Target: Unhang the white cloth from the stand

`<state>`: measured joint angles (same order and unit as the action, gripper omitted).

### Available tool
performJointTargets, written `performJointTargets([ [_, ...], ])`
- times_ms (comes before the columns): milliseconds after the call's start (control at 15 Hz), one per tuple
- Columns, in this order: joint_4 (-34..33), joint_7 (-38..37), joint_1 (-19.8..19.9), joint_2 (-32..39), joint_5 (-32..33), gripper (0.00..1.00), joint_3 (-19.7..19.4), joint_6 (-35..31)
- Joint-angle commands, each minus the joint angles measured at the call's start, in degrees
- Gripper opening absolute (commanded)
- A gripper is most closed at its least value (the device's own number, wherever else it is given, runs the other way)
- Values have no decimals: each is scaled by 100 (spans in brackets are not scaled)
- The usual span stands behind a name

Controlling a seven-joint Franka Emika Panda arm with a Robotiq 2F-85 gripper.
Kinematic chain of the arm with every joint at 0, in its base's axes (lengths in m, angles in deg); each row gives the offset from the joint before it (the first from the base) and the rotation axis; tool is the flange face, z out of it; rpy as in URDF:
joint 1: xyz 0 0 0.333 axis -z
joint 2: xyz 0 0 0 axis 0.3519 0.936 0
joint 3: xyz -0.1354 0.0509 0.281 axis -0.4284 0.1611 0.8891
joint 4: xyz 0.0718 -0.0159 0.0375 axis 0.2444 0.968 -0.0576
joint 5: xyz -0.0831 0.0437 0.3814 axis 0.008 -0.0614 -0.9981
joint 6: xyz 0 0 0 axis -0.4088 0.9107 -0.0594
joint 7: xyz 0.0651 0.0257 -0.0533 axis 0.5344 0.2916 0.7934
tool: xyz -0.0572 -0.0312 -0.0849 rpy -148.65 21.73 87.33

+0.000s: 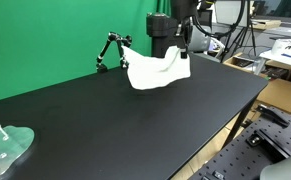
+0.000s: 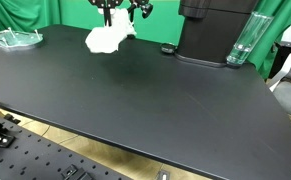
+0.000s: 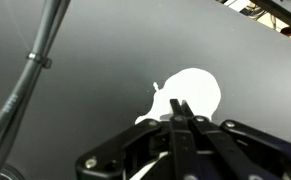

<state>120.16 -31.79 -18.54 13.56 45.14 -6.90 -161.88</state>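
My gripper will let go of the white cloth on the black table (image 1: 165,95) between the small black stand and the near edge of the table.
The white cloth (image 1: 155,71) hangs just above the black table, at the far side in front of the green screen. It also shows in an exterior view (image 2: 107,39). The small black stand (image 1: 110,50) is at the cloth's left edge; I cannot tell whether the cloth still touches it. My gripper (image 1: 182,55) is at the cloth's upper right corner and holds it up. In the wrist view my fingers (image 3: 180,112) are pressed together, with the white cloth (image 3: 195,92) bunched at their tips over the dark table.
A clear plastic plate (image 1: 7,146) lies at the table's near left corner. A large black machine (image 2: 213,30) and a clear glass (image 2: 243,42) stand on the table. The table edge (image 1: 225,125) drops off toward cluttered benches on the right.
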Motion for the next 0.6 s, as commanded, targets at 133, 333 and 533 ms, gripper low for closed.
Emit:
performJointTargets([
  [133,-59,-186,-87,324,-115,0,-216,-116],
  [333,-148,-136,-82,627,-195,0,-251,-540],
  [533,-266,-84,-83,950,-213,0,-231,-1100],
])
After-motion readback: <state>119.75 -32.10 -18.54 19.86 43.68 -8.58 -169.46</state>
